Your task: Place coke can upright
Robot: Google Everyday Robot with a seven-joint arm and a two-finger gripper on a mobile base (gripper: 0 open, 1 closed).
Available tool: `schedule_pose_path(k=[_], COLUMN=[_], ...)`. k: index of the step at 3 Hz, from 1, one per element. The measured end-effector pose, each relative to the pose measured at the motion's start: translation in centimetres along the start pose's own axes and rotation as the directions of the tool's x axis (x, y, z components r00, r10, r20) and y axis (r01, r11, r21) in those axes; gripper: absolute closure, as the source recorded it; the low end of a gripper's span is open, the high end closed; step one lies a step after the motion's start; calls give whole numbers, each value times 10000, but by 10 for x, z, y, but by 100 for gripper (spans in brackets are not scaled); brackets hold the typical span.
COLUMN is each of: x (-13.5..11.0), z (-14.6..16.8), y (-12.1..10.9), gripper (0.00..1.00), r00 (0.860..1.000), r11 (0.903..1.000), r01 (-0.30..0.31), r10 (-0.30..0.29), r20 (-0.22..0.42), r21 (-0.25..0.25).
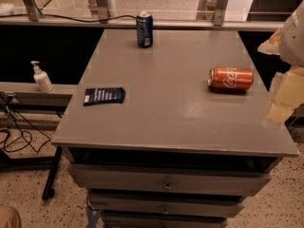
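I move my gripper to the coke can's silver-top end [218, 78] next and close it there, because the can's other end can then hang down.
The coke can [231, 78] is red-orange with white script. It lies on its side on the right part of the grey cabinet top [166, 103], its silver top facing left. My gripper [281, 106] shows at the right edge of the camera view, pale and close to the camera. It sits to the right of the can and a little nearer the front, apart from it and holding nothing that I can see.
A dark blue can [144, 29] stands upright at the back middle of the top. A dark blue packet [104, 96] lies flat at the left. A white pump bottle [42, 77] stands on a ledge left of the cabinet. Drawers [166, 184] sit below the top.
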State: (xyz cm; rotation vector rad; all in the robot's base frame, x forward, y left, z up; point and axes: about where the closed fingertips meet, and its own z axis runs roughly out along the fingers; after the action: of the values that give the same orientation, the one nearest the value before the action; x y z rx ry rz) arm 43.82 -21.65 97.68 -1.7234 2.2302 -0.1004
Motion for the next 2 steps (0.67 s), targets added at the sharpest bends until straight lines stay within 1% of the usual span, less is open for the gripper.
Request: schedule_pose_path(k=[1, 2], x=[0, -3], z=[0, -1], y=[0, -13], gripper=[0, 0], r00=[10000, 9996], r11=[10000, 9990], r01=[0, 76], r10=[0, -89], r20=[1, 280], r21=[3, 448])
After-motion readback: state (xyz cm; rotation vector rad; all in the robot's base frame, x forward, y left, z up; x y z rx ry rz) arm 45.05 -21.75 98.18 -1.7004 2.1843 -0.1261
